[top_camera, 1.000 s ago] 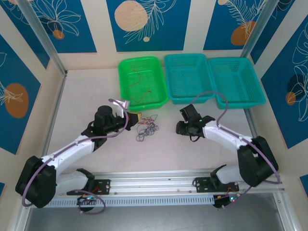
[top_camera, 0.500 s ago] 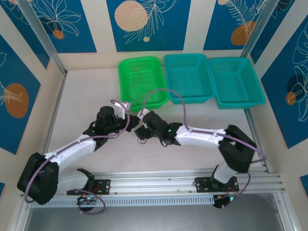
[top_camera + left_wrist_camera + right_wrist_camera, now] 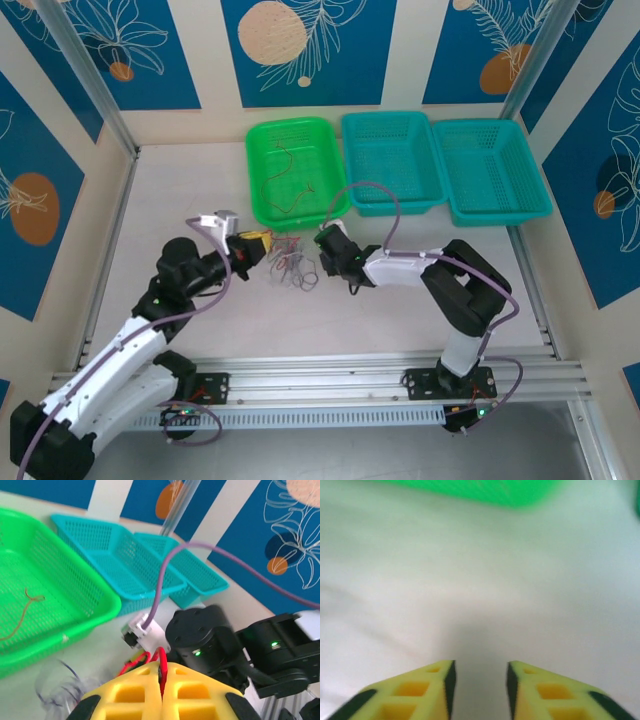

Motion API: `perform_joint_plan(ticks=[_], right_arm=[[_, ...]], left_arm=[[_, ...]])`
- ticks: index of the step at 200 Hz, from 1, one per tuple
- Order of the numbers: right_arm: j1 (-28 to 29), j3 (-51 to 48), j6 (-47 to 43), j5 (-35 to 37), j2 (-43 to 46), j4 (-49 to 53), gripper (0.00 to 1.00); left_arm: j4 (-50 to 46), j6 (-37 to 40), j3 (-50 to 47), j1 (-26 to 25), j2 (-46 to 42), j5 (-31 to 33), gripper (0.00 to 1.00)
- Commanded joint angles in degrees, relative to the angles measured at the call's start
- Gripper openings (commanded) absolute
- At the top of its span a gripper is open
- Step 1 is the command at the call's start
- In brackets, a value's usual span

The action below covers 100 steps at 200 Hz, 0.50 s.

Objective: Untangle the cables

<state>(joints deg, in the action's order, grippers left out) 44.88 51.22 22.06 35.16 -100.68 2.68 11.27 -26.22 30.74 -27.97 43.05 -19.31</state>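
Note:
Next, my left gripper releases the red cable on the table (image 3: 54,659) along the front edge of the green basket.
The cables (image 3: 296,270) lie in a loose red-orange, whitish and dark tangle on the table in front of the green basket (image 3: 254,176). My left gripper (image 3: 257,243) is just left of the tangle, shut on a red cable (image 3: 162,661) that loops out between its yellow fingers (image 3: 134,692). Blurred dark cables (image 3: 54,689) lie lower left of it. My right gripper (image 3: 323,240) stands right of the tangle, facing the green basket; its jaws (image 3: 480,669) are open over bare table with nothing between them. One thin red-orange cable lies inside the green basket.
Two teal baskets (image 3: 392,160) (image 3: 494,170) stand in a row right of the green one at the back. The right arm's black wrist (image 3: 200,639) is close in front of the left gripper. An aluminium rail (image 3: 320,375) runs along the near edge.
The right arm swung from the right across to the tangle and now sits just right of it, jaws narrower. The left arm drew back to the left, still holding the red cable.

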Motion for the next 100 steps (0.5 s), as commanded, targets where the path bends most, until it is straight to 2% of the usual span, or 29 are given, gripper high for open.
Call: perform_joint_plan(ticks=[1, 17, 33, 63, 83, 100], right_arm=[[-1.25, -3.3, 6.87, -3.23, 2.89, 3.1, 0.23], [-2.07, -4.88, 8.14, -4.11, 5.22, 3.96, 0.23], [-1.81, -7.39, 5.77, -6.94, 9.42, 1.08, 0.31], [-1.56, -11.58, 1.04, -25.95, 18.74, -9.68, 0.55], [-1.28, -13.07, 3.97, -37.03, 22.39, -18.17, 0.67], [-0.71, -12.49, 8.07, -42.05, 22.91, -23.97, 0.74]], left_arm=[[-2.93, 1.78, -0.37, 0.84, -1.15, 4.79, 0.0], [-3.83, 1.81, -1.19, 1.38, -1.6, 7.83, 0.0], [-3.1, 1.74, -1.67, 1.64, -0.44, 6.91, 0.0], [0.61, 0.16, -2.34, 1.6, 3.01, 3.78, 0.0], [1.85, -0.18, -2.48, 1.61, 4.08, 3.19, 0.0], [3.17, -0.94, -2.49, 1.67, 4.65, 2.44, 0.0]])
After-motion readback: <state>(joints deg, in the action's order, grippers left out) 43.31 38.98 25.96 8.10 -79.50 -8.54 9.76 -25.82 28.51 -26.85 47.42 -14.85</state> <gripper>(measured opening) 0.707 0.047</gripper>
